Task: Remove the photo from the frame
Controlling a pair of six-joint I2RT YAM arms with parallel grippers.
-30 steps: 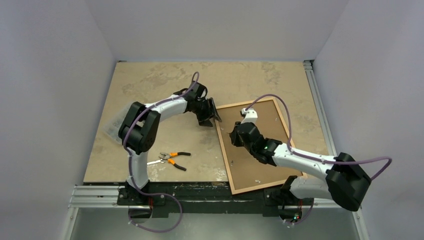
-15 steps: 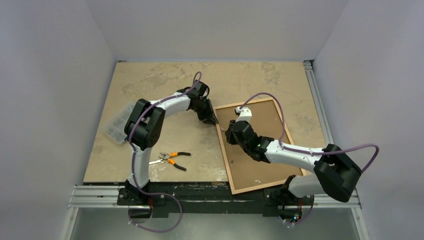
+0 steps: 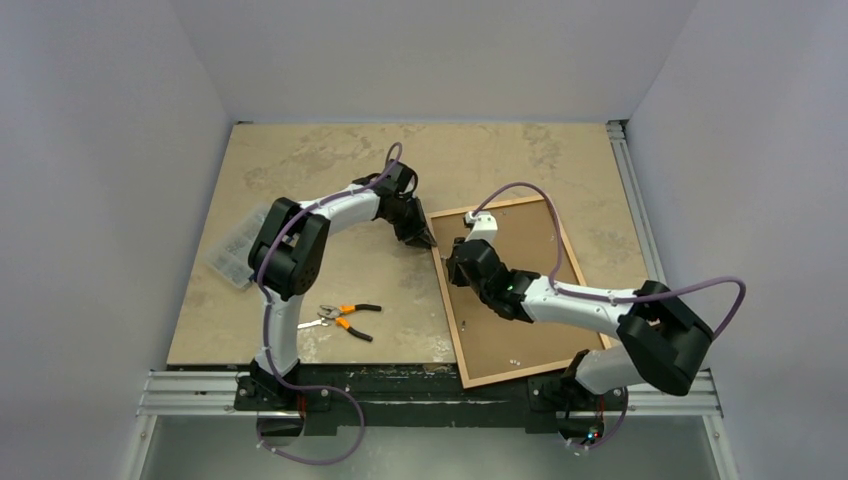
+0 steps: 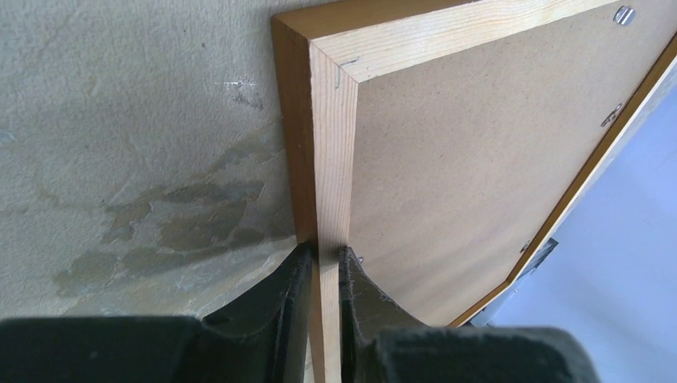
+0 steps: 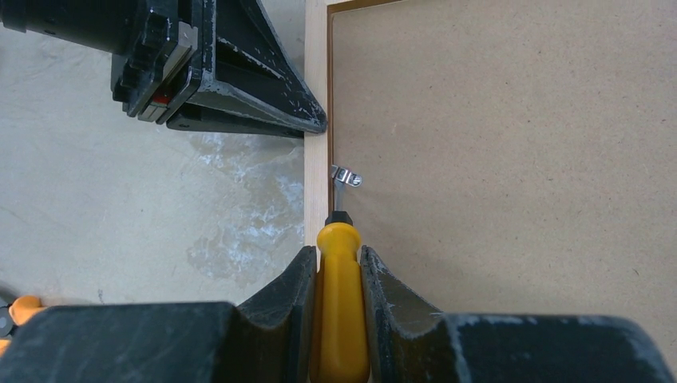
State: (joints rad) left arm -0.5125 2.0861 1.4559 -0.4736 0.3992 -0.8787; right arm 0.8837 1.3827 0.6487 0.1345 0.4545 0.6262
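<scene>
The yellow-handled screwdriver will go down from my right gripper onto the bare table (image 3: 320, 284) just behind the orange-handled pliers.
The frame (image 3: 455, 335) lies face down on the right of the table, and its orange-brown moulding also shows in the left wrist view (image 4: 331, 144). Only the plain brown board back (image 3: 515, 345) of the photo shows; the printed side is hidden. My left gripper (image 3: 428, 238) is shut on the frame's left moulding near the far corner (image 4: 323, 259). My right gripper (image 3: 456, 255) is shut on a yellow-handled screwdriver (image 5: 342, 303). The screwdriver's tip is at a small metal tab (image 5: 345, 177) on the frame's left inner edge, just in front of the left fingers (image 5: 263, 104).
Orange-handled pliers (image 3: 345, 317) lie near the table's front edge. A clear plastic box (image 3: 238, 248) sits at the left edge. More metal tabs (image 4: 623, 13) sit along the frame's far side. The frame's near corner overhangs the front rail.
My right gripper has moved with the screwdriver to the left, toward the frame's left edge, closer to the left gripper. My left arm shifted slightly and its gripper has closed on the moulding.
</scene>
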